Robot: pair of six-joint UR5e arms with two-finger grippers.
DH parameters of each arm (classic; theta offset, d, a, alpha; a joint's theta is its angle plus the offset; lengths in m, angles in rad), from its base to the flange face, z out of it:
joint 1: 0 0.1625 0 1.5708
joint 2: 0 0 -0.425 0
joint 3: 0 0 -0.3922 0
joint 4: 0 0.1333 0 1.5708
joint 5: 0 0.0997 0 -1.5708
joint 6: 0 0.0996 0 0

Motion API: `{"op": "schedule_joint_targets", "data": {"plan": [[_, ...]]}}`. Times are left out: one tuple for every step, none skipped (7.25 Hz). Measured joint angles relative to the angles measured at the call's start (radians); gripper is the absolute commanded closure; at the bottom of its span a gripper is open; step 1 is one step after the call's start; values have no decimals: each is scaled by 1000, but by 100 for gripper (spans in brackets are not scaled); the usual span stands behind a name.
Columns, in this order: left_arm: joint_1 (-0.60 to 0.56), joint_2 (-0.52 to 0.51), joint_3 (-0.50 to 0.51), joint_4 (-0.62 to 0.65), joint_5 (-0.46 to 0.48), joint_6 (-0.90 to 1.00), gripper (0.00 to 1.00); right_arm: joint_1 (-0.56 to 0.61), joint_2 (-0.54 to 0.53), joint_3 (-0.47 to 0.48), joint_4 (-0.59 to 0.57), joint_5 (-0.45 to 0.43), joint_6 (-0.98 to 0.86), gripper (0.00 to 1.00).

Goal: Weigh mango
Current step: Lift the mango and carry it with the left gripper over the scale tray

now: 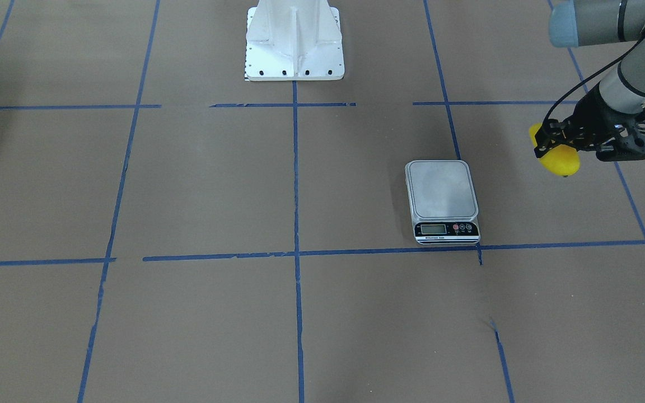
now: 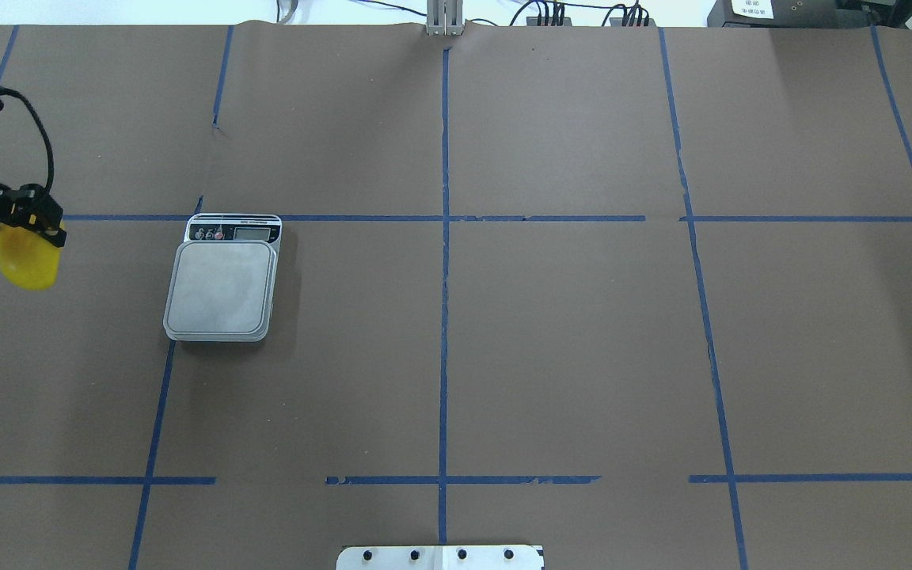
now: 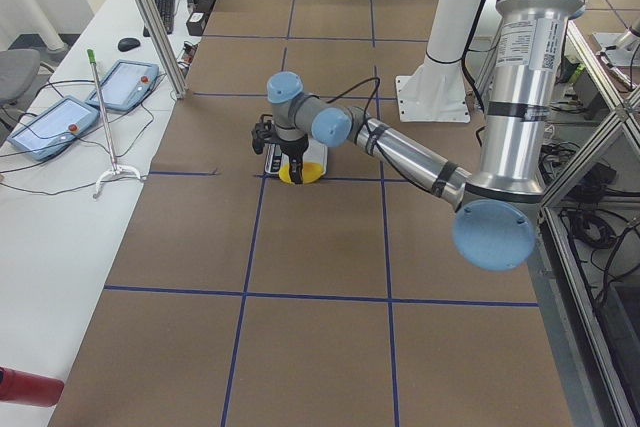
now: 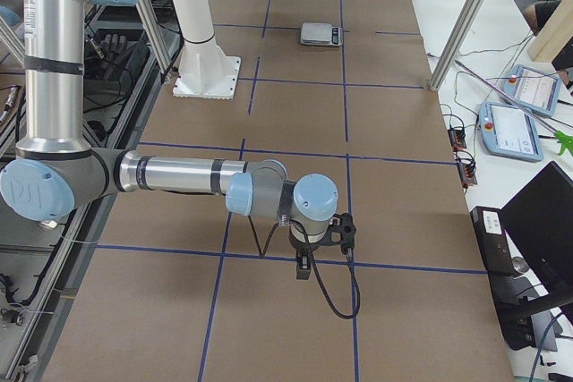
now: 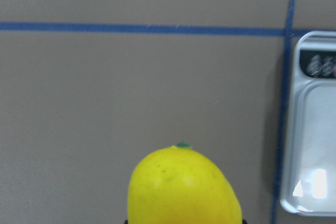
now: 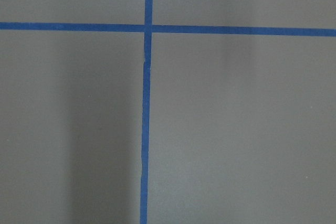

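Note:
My left gripper needs to release the mango, now held above the table, on the scale's silver platform (image 1: 429, 180), toward the edge that faces the middle of the table, so that I can weigh it.
My left gripper (image 1: 549, 146) is shut on the mango (image 1: 562, 161), a smooth bright yellow fruit, and holds it above the table. In the overhead view the gripper (image 2: 24, 229) and mango (image 2: 27, 261) are at the far left, apart from the scale (image 2: 221, 289). The scale (image 1: 441, 190) is a silver platform with a small display, and nothing lies on it. In the left wrist view the mango (image 5: 184, 190) fills the lower middle and the scale's edge (image 5: 315, 145) is at the right. My right gripper (image 4: 313, 248) hangs low over the table far from the scale; I cannot tell whether it is open or shut.
The brown table is marked with a grid of blue tape (image 2: 445, 237). The robot's white base (image 1: 294, 39) stands at the table's edge. Operator pendants (image 4: 519, 123) and cables lie on a side bench beyond the table.

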State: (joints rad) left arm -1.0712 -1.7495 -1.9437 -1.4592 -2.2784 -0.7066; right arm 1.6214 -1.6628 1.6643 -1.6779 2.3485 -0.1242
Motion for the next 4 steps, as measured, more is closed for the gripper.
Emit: {"op": "schedule_joint_targets", "data": {"plan": [[20,-76,26,32,-2,-61,100,0,0,0,0,0,0,0],[74,-134,60,15,-2,-139,100,0,0,0,0,0,0,0],[132,-170,100,-34,0,-214,100,0,0,0,0,0,0,0],[177,-193,151,-110,2,-276,100,0,0,0,0,0,0,0]]}}
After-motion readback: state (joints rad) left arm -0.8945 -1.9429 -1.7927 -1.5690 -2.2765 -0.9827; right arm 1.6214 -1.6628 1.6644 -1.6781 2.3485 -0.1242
